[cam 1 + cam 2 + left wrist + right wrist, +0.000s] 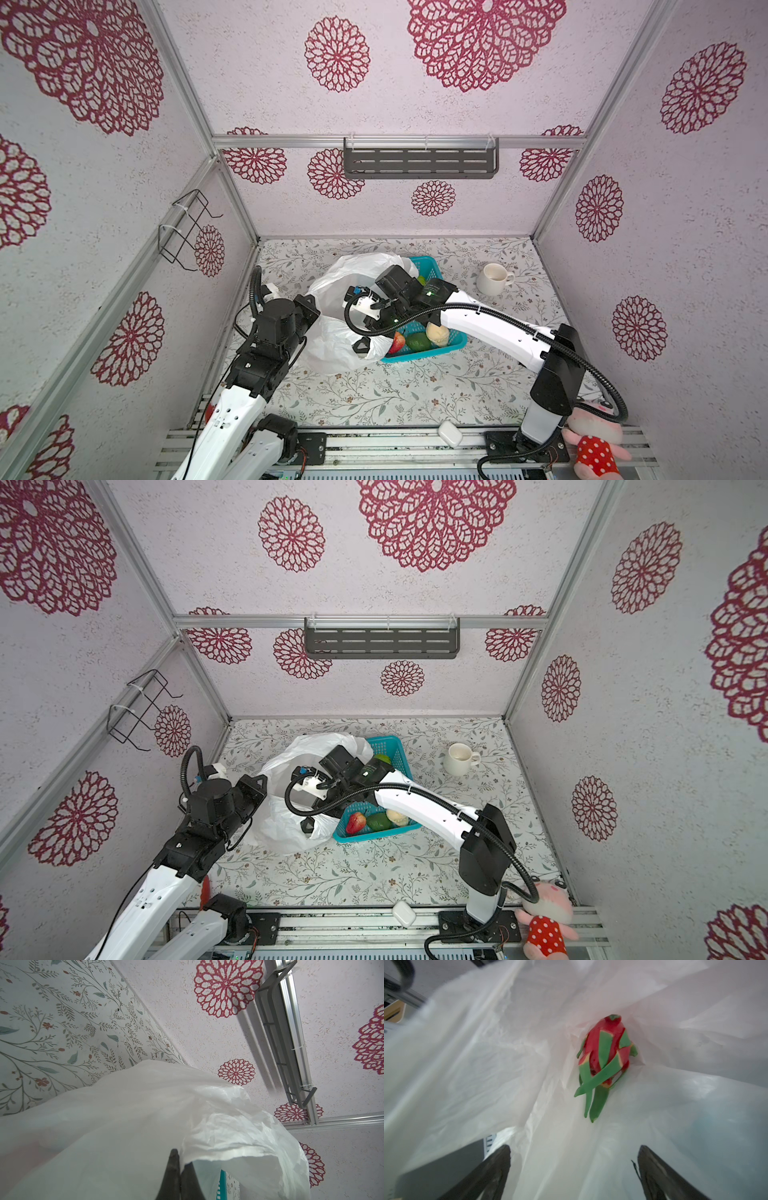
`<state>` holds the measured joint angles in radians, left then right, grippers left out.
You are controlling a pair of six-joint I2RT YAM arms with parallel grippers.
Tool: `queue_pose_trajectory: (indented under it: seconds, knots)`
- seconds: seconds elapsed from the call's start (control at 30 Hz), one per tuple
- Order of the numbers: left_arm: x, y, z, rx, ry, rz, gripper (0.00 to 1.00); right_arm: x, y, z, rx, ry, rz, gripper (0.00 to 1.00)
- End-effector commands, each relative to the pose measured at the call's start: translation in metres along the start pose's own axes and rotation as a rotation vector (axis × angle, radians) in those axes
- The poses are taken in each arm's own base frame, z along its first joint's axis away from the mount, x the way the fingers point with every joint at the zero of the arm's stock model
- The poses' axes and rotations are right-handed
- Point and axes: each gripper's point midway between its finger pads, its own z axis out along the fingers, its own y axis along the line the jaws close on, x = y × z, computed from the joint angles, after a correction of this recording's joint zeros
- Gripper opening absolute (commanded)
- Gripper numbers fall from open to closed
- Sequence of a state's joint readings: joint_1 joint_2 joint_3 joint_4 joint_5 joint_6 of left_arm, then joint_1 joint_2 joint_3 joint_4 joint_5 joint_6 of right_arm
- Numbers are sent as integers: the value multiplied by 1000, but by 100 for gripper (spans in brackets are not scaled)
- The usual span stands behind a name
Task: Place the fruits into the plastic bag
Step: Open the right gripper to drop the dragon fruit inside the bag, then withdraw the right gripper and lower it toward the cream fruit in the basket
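Observation:
The robot's right gripper needs to next move to the teal basket and close around the pale knobbly fruit (437, 333) next to the oval green fruit.
The white plastic bag (332, 299) lies crumpled left of the teal basket (428, 353). My left gripper (179, 1164) is shut on the bag's rim (218, 1147) and holds its mouth up. My right gripper (574, 1149) is open inside the bag, with nothing between its fingers. Just beyond it, a red fruit with green scales (604, 1059) rests on the bag's film. In both top views the basket holds a red fruit (398, 341), an oval green one (417, 341), a pale knobbly one (437, 333) and, at the far end, a round green one (421, 279). The right arm reaches across the basket.
A white mug (494, 277) stands at the back right of the floral table. A pink plush toy (594, 440) and a small white case (450, 433) lie on the front rail. A grey shelf (419, 162) and a wire rack (187, 228) hang on the walls.

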<state>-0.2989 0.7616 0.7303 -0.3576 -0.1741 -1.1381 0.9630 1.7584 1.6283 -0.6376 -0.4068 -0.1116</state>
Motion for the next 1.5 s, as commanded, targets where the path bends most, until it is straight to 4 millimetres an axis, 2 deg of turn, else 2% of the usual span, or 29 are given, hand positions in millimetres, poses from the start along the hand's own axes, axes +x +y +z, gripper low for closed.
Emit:
queue_pose_trajectory:
  seconds: [0.0, 0.13, 0.2, 0.37, 0.5, 0.7, 0.8, 0.87, 1.0, 1.1, 1.27, 1.47]
  knots:
    - [-13, -5, -4, 6, -49, -20, 0, -31, -54, -26, 272, -162, 91, 96]
    - [-11, -2, -5, 0, -47, -27, 0, -42, -98, -47, 444, -291, 241, 96]
    - [-10, 0, -4, -4, -45, -30, 0, -45, -104, -54, 481, -346, 272, 96]
    - [-7, 4, -1, -11, -43, -41, 0, -43, -95, -66, 450, -436, 293, 96]
    - [-7, 4, 1, -6, -44, -43, 0, -32, -87, -87, 431, -504, 314, 96]
    - [-7, 4, 4, -13, -45, -38, 0, 5, -95, -129, 501, -611, 431, 95]
    - [-7, 6, 4, -18, -49, -37, 0, 33, -111, -146, 563, -648, 533, 95]
    - [-7, 7, 4, -21, -51, -38, 0, 56, -126, -149, 595, -624, 624, 94]
    - [-7, 8, 3, -25, -53, -36, 0, 99, -146, -131, 605, -479, 738, 90]
    - [-7, 10, 2, -32, -57, -34, 0, 120, -145, -104, 549, -318, 752, 86]
    - [-6, 12, 2, -37, -54, -39, 0, 145, -146, -78, 526, -116, 769, 84]
    - [-4, 13, 3, -34, -47, -47, 0, 167, -157, -65, 580, 6, 785, 85]
